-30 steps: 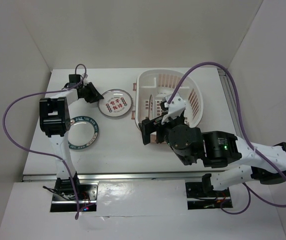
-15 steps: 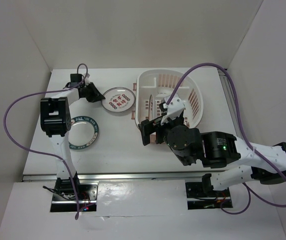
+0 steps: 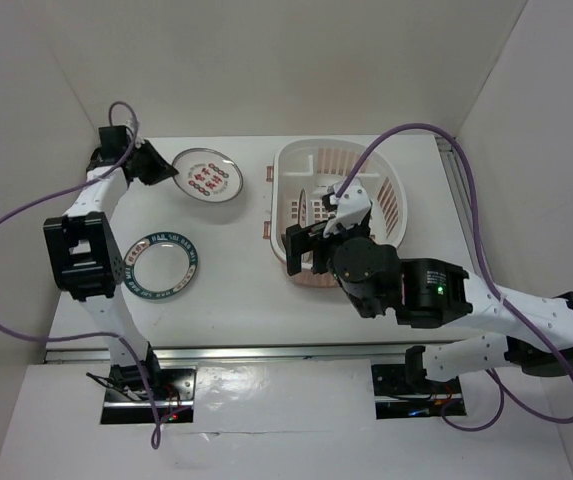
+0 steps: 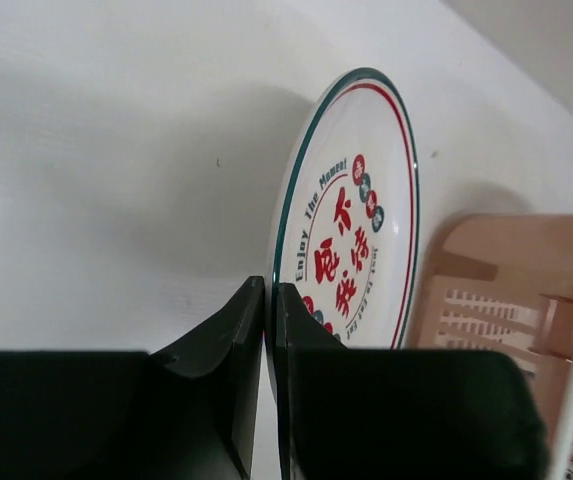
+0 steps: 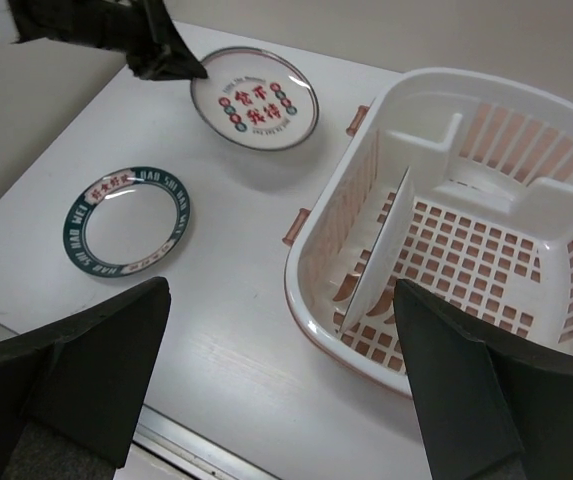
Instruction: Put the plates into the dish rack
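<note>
The robot's right gripper should next close on the rim (image 3: 242, 183) (image 5: 316, 116) of the plate with red characters, on the side facing the dish rack, opposite the left gripper.
My left gripper (image 3: 161, 170) is shut on the near-left rim of the plate with red characters (image 3: 207, 179) and holds it at the back of the table, left of the dish rack (image 3: 386, 165). The left wrist view shows its fingers (image 4: 251, 330) pinching that plate (image 4: 351, 240). The teal-rimmed plate (image 3: 163, 264) lies flat at the front left and shows in the right wrist view (image 5: 126, 222). A white plate (image 5: 381, 250) stands on edge inside the rack (image 5: 486, 80), its face hidden. My right gripper (image 3: 306, 245) is open and empty above the rack's near-left rim (image 5: 281, 295).
White walls close in the table on the left, back and right. A metal rail (image 3: 458, 190) runs along the right side. Purple cables (image 3: 26, 215) loop off both arms. The rack's pink side handle (image 3: 268, 175) faces the held plate.
My left gripper has carried the red-character plate left and toward the back wall, away from the rack. My right gripper has shifted slightly and stayed open.
</note>
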### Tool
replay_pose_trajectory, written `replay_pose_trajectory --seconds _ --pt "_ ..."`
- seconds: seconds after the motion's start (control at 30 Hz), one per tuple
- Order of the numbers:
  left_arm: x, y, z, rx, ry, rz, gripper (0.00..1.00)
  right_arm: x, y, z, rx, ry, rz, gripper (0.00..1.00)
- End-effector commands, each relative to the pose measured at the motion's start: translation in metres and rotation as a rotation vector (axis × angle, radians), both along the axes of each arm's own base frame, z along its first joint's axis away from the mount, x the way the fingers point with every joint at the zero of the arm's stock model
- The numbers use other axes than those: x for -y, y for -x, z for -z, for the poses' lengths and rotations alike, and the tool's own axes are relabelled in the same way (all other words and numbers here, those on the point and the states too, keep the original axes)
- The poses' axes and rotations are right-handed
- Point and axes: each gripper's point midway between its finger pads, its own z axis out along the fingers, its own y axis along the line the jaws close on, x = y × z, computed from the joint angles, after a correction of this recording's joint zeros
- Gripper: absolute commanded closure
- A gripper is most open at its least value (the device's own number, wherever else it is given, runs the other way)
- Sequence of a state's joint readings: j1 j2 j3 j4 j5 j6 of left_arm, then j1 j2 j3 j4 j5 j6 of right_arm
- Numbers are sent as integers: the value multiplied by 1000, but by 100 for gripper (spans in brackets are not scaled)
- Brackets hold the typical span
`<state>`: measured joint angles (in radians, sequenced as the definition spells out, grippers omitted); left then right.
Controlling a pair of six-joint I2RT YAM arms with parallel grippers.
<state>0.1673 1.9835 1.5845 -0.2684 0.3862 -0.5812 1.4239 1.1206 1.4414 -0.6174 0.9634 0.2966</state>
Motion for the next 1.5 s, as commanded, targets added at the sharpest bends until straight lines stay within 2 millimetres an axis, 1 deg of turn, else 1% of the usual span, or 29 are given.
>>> replay_pose_trajectory --seconds 0.0,0.07,0.1,0.13,0.17,0.2,0.23,0.27,0.33,0.37,0.4,0.43,0.47,0.5,0.53,0.57,0.6,0.63,0.67,0.7,0.73,0.77,0.8,0.83,0.87,1.0,1.1,1.23,1.47 --pt "-8 10 -72 157 26 -12 100 1 -6 -14 10 -82 -8 0" --pt "-10 19 -89 192 30 -6 100 -2 -12 -16 20 -76 -8 0" --pt "-15 23 -114 252 16 -16 100 -2 -14 -17 19 -85 -12 0" --pt "-17 30 -122 266 24 -10 100 1 -21 -18 30 -72 -5 0" --pt "-12 36 -129 280 31 5 100 -8 -22 -24 35 -98 -60 0" --pt "-15 42 -137 297 36 8 100 -11 -26 -30 49 -109 -84 0" --pt "-10 55 -163 360 42 40 100 -13 -35 -40 76 -132 -122 0" --pt "-5 63 -169 380 48 60 100 -16 -41 -51 97 -144 -148 0" --pt "6 80 -192 456 50 110 100 -22 -57 -66 121 -139 -182 0" --pt "20 104 -205 502 73 154 100 -37 -80 -47 71 -80 -209 0" --pt "26 114 -213 537 86 177 100 -40 -90 -70 88 -106 -225 0" --pt "33 125 -222 575 94 200 100 -47 -103 -67 72 -95 -244 0" --pt "41 136 -235 640 98 247 100 -48 -139 -49 17 -80 -220 0" --pt "47 154 -241 672 103 258 100 -56 -144 -53 7 -115 -302 0" --pt "51 161 -246 691 108 266 100 -53 -155 -57 15 -142 -307 0" --pt "56 169 -250 717 106 297 100 -39 -172 -56 27 -153 -290 0" --pt "58 174 -248 719 116 306 100 -45 -170 -66 56 -194 -377 0" --pt "62 183 -254 746 107 320 100 -43 -173 -61 52 -196 -419 0" --pt "64 186 -255 756 113 331 100 -26 -190 -55 41 -209 -421 0" --pt "65 186 -252 764 123 339 100 -32 -177 -62 58 -259 -576 0" --pt "66 188 -256 778 124 340 100 -27 -177 -44 25 -273 -624 0" --pt "68 190 -254 776 128 356 100 -23 -175 -39 22 -290 -676 0" --pt "69 191 -256 783 136 364 100 -10 -175 -42 25 -320 -697 0" --pt "70 191 -253 775 147 361 100 -8 -165 -46 51 -322 -758 0" --pt "70 191 -255 785 143 363 100 -5 -169 -35 25 -323 -744 0" --pt "70 190 -253 784 145 372 100 -6 -162 -26 -10 -336 -768 0" --pt "69 189 -252 775 147 361 100 -20 -157 -15 -31 -331 -771 0" --pt "69 188 -249 775 147 361 100 -45 -156 9 -83 -333 -786 0" --pt "70 189 -248 778 154 369 100 -79 -153 20 -116 -339 -793 0"
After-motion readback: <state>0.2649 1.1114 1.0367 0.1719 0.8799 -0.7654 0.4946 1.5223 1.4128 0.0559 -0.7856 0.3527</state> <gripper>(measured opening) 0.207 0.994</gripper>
